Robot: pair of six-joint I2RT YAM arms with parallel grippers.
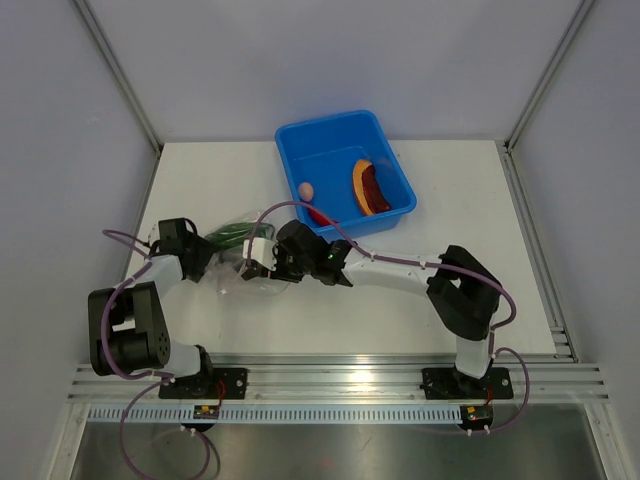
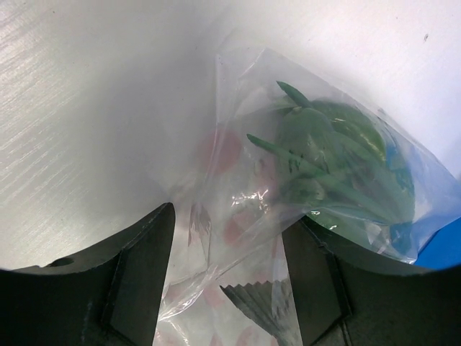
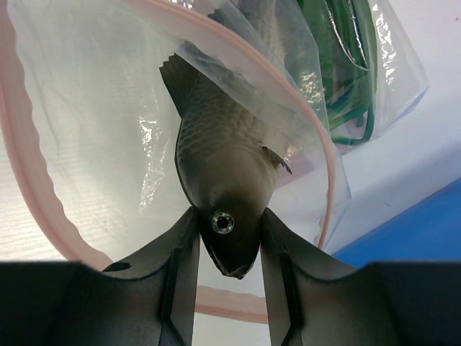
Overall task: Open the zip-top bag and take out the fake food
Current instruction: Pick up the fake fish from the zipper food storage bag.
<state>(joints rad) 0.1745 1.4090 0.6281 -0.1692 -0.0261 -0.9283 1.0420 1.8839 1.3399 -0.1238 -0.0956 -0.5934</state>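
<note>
Next, my right gripper lets go of the grey fish so that it lies across the long orange and dark red fake food in the blue tub (image 1: 360, 185).
The zip-top bag (image 1: 238, 252) lies at the table's left, clear and crinkly, its pinkish zip strip (image 3: 25, 180) gaping wide in the right wrist view. My left gripper (image 2: 229, 238) stands part open at the bag's plastic (image 2: 238, 166), with green fake food (image 2: 338, 166) just beyond it and the fish's tail (image 2: 270, 306) between the fingers. My right gripper (image 3: 229, 238) reaches into the mouth and is shut on the head of the grey fish (image 3: 223, 158). Green pieces (image 3: 346, 65) stay deeper in the bag. From above, both grippers (image 1: 218, 262) (image 1: 262, 258) meet at the bag.
A blue tub (image 1: 330, 124) stands at the back centre, holding a pale egg (image 1: 306, 190), an orange slice (image 1: 368, 187) and a red chilli (image 1: 320, 214). Its wall (image 3: 418, 231) shows at the right wrist view's lower right. Grey walls enclose the table.
</note>
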